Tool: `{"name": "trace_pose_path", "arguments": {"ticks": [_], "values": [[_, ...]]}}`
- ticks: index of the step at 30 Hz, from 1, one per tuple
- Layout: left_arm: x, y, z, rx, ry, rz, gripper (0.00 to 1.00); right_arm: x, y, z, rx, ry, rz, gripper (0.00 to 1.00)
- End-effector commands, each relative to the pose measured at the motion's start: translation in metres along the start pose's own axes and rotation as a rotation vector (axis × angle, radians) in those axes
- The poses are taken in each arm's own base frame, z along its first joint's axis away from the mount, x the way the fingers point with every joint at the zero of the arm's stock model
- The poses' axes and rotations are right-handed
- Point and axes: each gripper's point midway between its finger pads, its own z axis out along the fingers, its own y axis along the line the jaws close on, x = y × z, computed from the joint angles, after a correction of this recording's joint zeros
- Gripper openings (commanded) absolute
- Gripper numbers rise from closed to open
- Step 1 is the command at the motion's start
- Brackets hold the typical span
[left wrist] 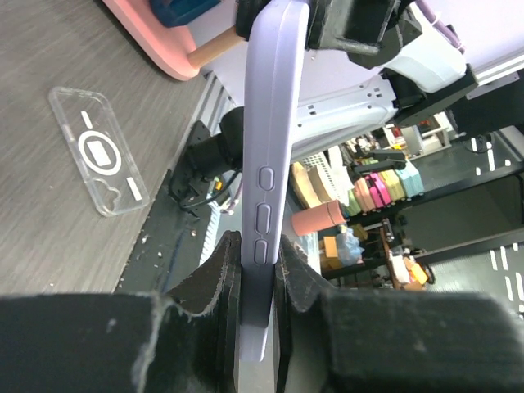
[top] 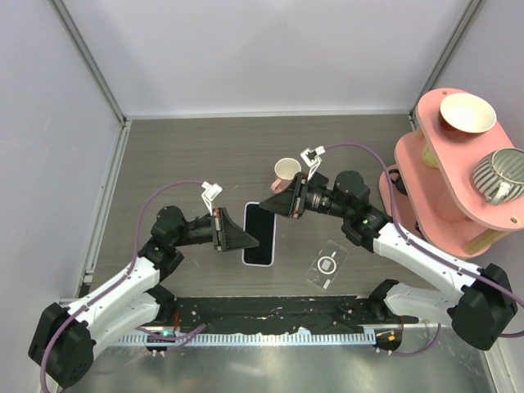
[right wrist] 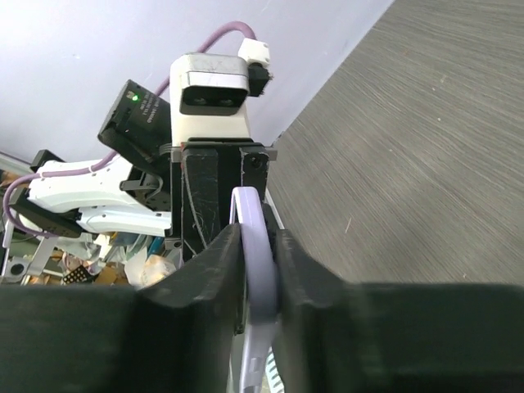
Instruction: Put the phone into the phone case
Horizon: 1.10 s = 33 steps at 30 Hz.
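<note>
The bare table [top: 226,223] is beneath my left gripper, well away from the clear phone case. I should lay the phone down flat there with my left gripper.
A phone [top: 260,239] with a black screen and a lavender edge is held flat above the table between both arms. My left gripper [top: 248,235] is shut on its left long side, and in the left wrist view [left wrist: 258,254] the fingers clamp the lavender edge [left wrist: 274,123] near the side buttons. My right gripper [top: 277,208] is shut on its far end, and in the right wrist view [right wrist: 260,237] it pinches the rounded lavender corner [right wrist: 250,206]. A clear phone case [top: 326,266] lies flat on the table to the right, apart from both grippers; it also shows in the left wrist view [left wrist: 102,151].
A pink cup [top: 286,170] stands just behind the right gripper. A pink two-tier stand [top: 446,192] at the right holds a cream bowl [top: 467,112] and a striped mug [top: 501,174]. A black mat [top: 270,315] runs along the near edge.
</note>
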Motion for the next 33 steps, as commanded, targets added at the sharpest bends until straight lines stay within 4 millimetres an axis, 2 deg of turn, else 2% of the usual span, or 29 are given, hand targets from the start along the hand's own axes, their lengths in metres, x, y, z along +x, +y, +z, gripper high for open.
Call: {"name": "trace_pose_path", "arguments": {"ticks": [1, 3, 6, 10, 15, 17, 21, 24, 26, 28, 29, 31, 32, 33], "values": [[-0.005, 0.006, 0.002, -0.053, -0.018, -0.03, 0.0, -0.041, 0.04, -0.006, -0.071, -0.105, -0.105, 0.41], [-0.008, 0.006, 0.003, -0.057, -0.03, -0.03, 0.0, -0.038, 0.041, -0.007, -0.072, -0.088, -0.098, 0.56], [-0.016, 0.004, 0.002, -0.065, -0.076, -0.031, 0.0, -0.034, 0.034, -0.007, -0.049, -0.07, -0.071, 0.62], [-0.024, -0.004, 0.003, -0.054, -0.107, -0.04, 0.0, -0.029, 0.022, -0.007, -0.017, -0.046, -0.01, 0.61], [-0.03, -0.01, 0.003, -0.039, -0.133, -0.055, 0.0, -0.017, 0.012, -0.005, -0.005, -0.01, 0.031, 0.49], [-0.033, -0.012, 0.003, -0.038, -0.148, -0.053, 0.0, -0.014, 0.009, -0.005, -0.006, -0.001, 0.039, 0.49], [-0.041, -0.008, 0.002, -0.072, -0.195, -0.061, 0.0, -0.008, -0.005, -0.007, 0.041, 0.003, 0.066, 0.68], [-0.044, 0.001, 0.001, -0.117, -0.219, -0.084, 0.0, -0.012, -0.022, -0.012, 0.13, -0.036, 0.089, 0.75], [-0.047, -0.001, 0.001, -0.117, -0.224, -0.087, 0.0, -0.009, -0.036, -0.016, 0.194, -0.054, 0.108, 0.76], [-0.051, -0.003, 0.001, -0.121, -0.238, -0.083, 0.0, -0.005, -0.039, -0.02, 0.212, -0.058, 0.136, 0.76], [-0.053, -0.004, 0.001, -0.125, -0.247, -0.083, 0.01, 0.004, -0.042, -0.022, 0.214, -0.04, 0.154, 0.76], [-0.061, -0.004, -0.001, -0.149, -0.285, -0.086, 0.0, 0.008, -0.036, -0.025, 0.182, -0.039, 0.187, 0.76], [-0.064, -0.007, -0.003, -0.15, -0.305, -0.081, 0.0, 0.022, -0.039, -0.028, 0.168, -0.012, 0.214, 0.76], [-0.067, -0.008, -0.004, -0.157, -0.321, -0.08, 0.0, 0.026, -0.036, -0.029, 0.142, -0.008, 0.232, 0.76]]}}
